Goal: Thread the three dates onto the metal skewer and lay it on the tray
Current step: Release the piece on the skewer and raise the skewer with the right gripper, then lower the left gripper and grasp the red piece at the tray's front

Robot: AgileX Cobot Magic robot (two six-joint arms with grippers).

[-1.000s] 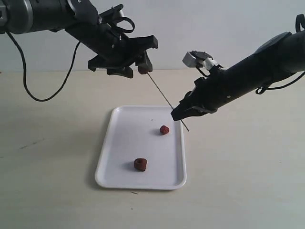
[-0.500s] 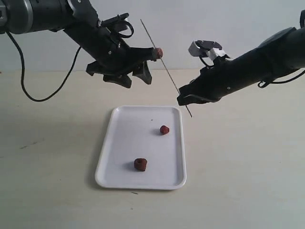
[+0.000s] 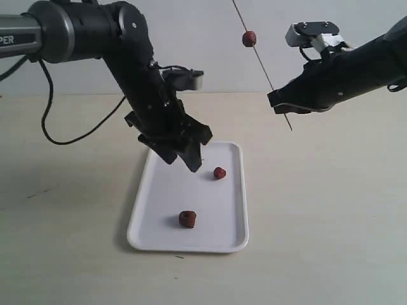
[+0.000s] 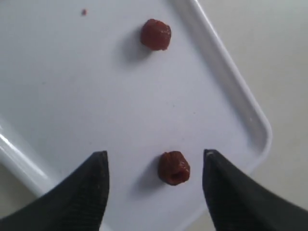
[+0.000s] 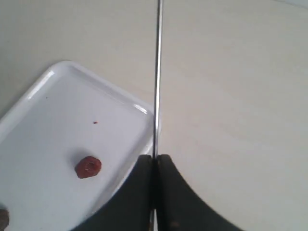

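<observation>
The robot's left gripper will next go down to the front date on the white tray and close on the date's sides (image 3: 187, 219) (image 4: 173, 168).
One date (image 3: 249, 39) sits threaded high on the metal skewer (image 3: 262, 63), which slants in the air to the right of the tray. My right gripper (image 3: 277, 103) is shut on the skewer's lower part, and the rod (image 5: 157, 72) runs out from between the pressed fingertips (image 5: 155, 158). Two dates lie on the white tray (image 3: 165, 190), one near its right rim (image 3: 219, 172) and one toward the front (image 3: 187, 218). My left gripper (image 3: 186, 159) hangs open above the tray. In the left wrist view its gripper (image 4: 155, 155) frames the front date (image 4: 173, 167) without touching it; the other date (image 4: 155, 34) lies farther off.
The tray rests on a pale beige table (image 3: 331, 222) before a light wall. A black cable (image 3: 70, 130) droops in a loop from the left arm, clear of the table. A tiny dark speck (image 5: 95, 122) marks the tray floor.
My left gripper let go of the date on the skewer and swung down over the tray, open. My right gripper lifted the skewer up and to the right, with the date staying on it.
</observation>
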